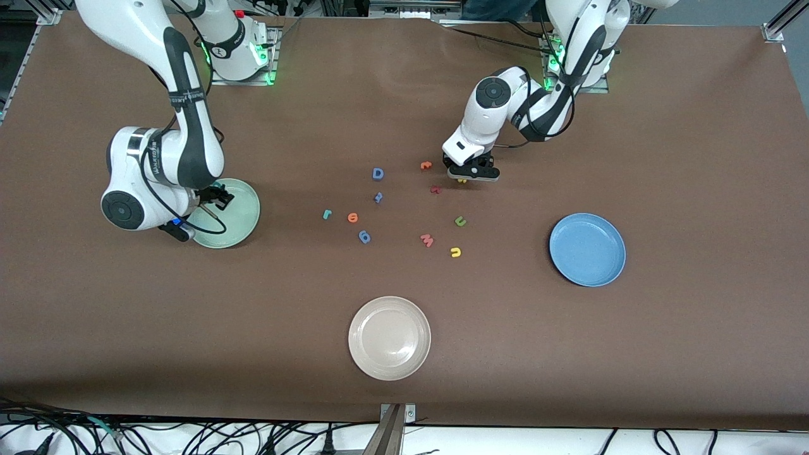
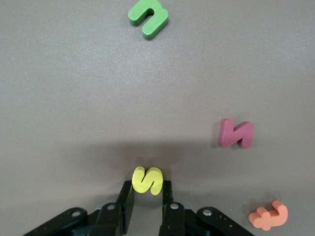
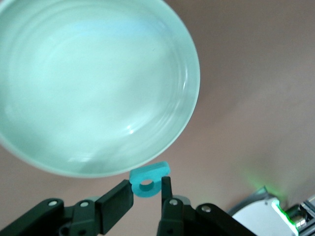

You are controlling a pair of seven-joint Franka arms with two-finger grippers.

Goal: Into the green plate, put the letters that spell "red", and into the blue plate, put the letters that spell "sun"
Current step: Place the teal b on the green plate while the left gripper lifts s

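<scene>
Next, my right gripper puts the teal "d" down inside the green plate (image 1: 229, 198) (image 3: 145, 115), near the plate's rim toward the arm's base.
My left gripper (image 1: 466, 177) is low at the table beside the orange hooked letter, shut on the yellow "s" (image 2: 147, 180), which stands between its fingertips. The green "u" (image 1: 461, 220) and yellow "n" (image 1: 456, 252) lie nearer the front camera. The blue plate (image 1: 587, 249) sits toward the left arm's end. My right gripper (image 1: 218, 197) hangs over the rim of the green plate (image 1: 243, 215), shut on the teal "d" (image 3: 147, 181). In the right wrist view the plate (image 3: 93, 83) holds nothing. The teal "r" (image 1: 327, 214) and orange "e" (image 1: 352, 217) lie mid-table.
Other letters are scattered mid-table: a blue D (image 1: 378, 173), a small blue letter (image 1: 378, 197), a blue looped letter (image 1: 364, 236), an orange hooked letter (image 1: 426, 165), a dark red letter (image 1: 435, 189) and a pink "w" (image 1: 427, 239). A beige plate (image 1: 389, 337) sits near the front edge.
</scene>
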